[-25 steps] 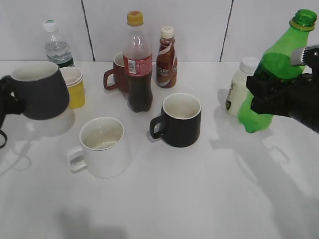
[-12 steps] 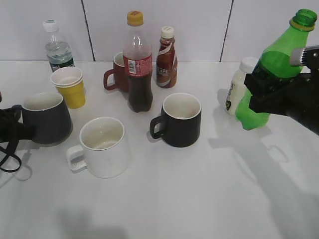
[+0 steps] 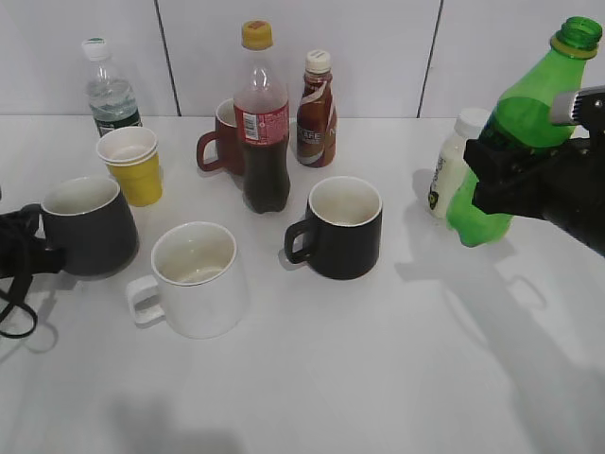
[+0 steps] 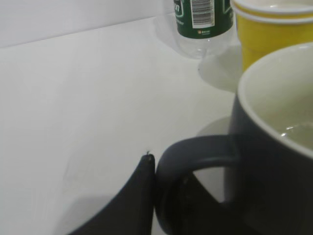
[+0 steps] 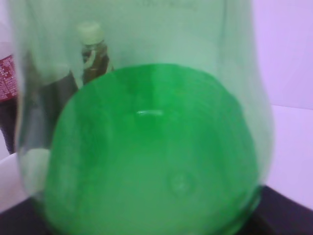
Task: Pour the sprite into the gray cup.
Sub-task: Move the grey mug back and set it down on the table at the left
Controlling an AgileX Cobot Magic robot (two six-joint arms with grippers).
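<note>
Next, my right gripper sets the sprite, now held tilted above the table, on the table (image 3: 484,281) just before the white bottle.
The gray cup (image 3: 85,232) stands upright on the table at the far left, white inside. My left gripper (image 3: 33,253) is shut on its loop handle (image 4: 195,147). In the left wrist view one dark finger (image 4: 139,200) presses the outside of the handle, and the cup (image 4: 274,161) fills the right side. My right gripper (image 3: 529,180) is shut on the sprite (image 3: 518,123) and holds it tilted above the table at the far right, its top pointing up and right. In the right wrist view the green bottle (image 5: 151,147) fills most of the frame, and the dark tips of the jaws show at the lower corners.
A white mug (image 3: 194,279) and a black mug (image 3: 340,227) stand mid-table. Behind them are a cola bottle (image 3: 262,118), a brown drink bottle (image 3: 316,99) and a red mug (image 3: 219,142). A yellow cup (image 3: 132,165) and a water bottle (image 3: 109,90) stand back left. A white bottle (image 3: 452,175) stands beside the sprite.
The gray cup was held up in the air at the left; it has come down and now stands on the table. The sprite has barely moved.
</note>
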